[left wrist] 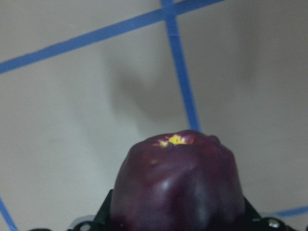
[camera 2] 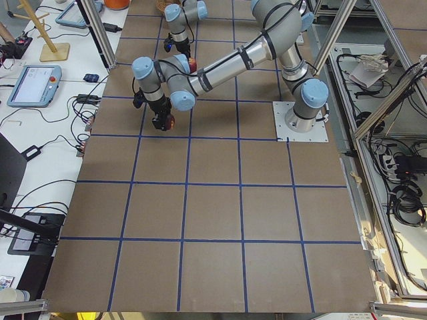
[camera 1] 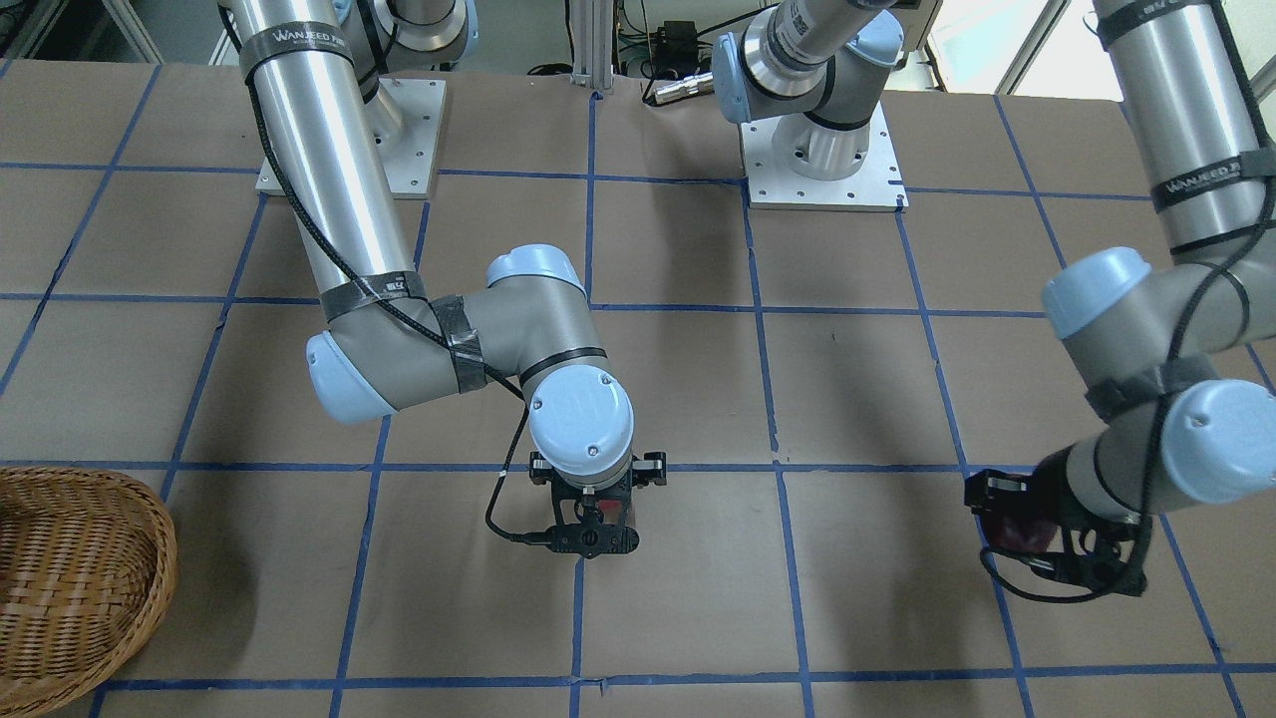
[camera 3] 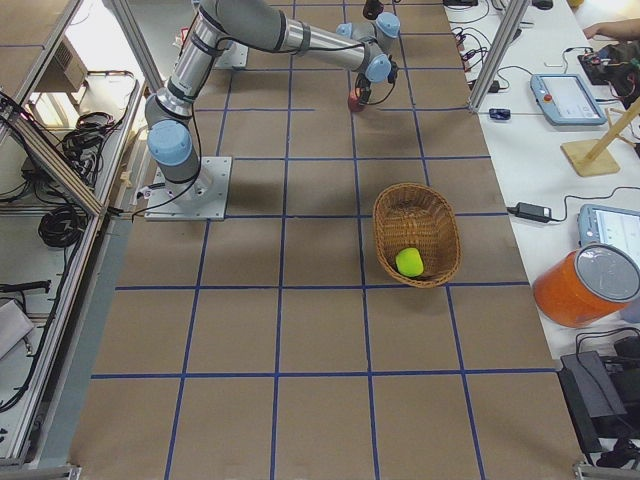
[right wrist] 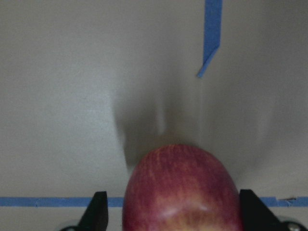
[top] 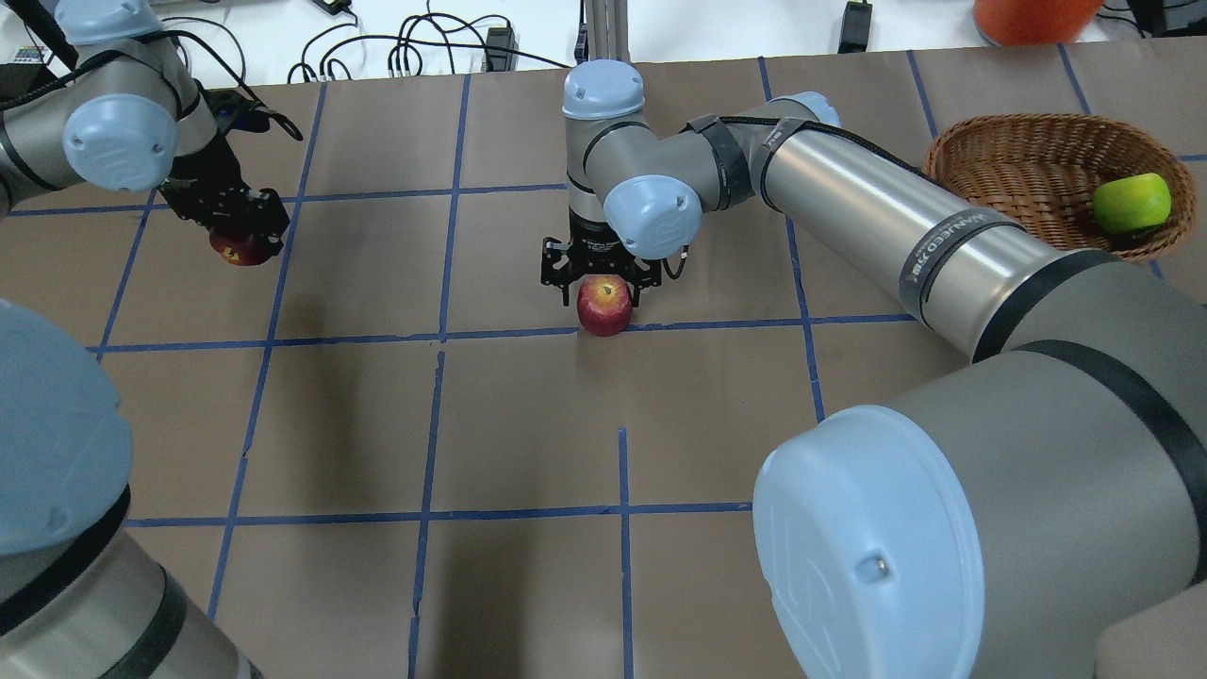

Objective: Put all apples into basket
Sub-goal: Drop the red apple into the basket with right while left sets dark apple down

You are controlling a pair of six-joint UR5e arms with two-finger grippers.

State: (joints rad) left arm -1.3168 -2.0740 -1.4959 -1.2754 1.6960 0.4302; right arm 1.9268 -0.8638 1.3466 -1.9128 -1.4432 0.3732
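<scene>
The robot's right gripper will drop the red apple from above onto the wicker basket's bottom beside the green apple (camera 1: 20, 588).
My right gripper (top: 603, 288) points straight down and is still open around the red apple (top: 603, 306), low over a blue tape line mid-table. The apple fills the right wrist view (right wrist: 180, 192) between the fingers (right wrist: 98, 214). My left gripper (top: 240, 231) is shut on the dark maroon apple (top: 240, 250) at the far left and holds it well above the table. That apple also shows in the left wrist view (left wrist: 175, 187). The green apple (top: 1132, 202) lies in the wicker basket (top: 1000, 141) at the far right.
The brown table is gridded with blue tape (top: 443, 335). The two arm bases (camera 1: 822, 184) stand at the robot's edge. An orange container (camera 3: 585, 285) and tablets (camera 3: 565, 98) sit on a side bench beyond the basket.
</scene>
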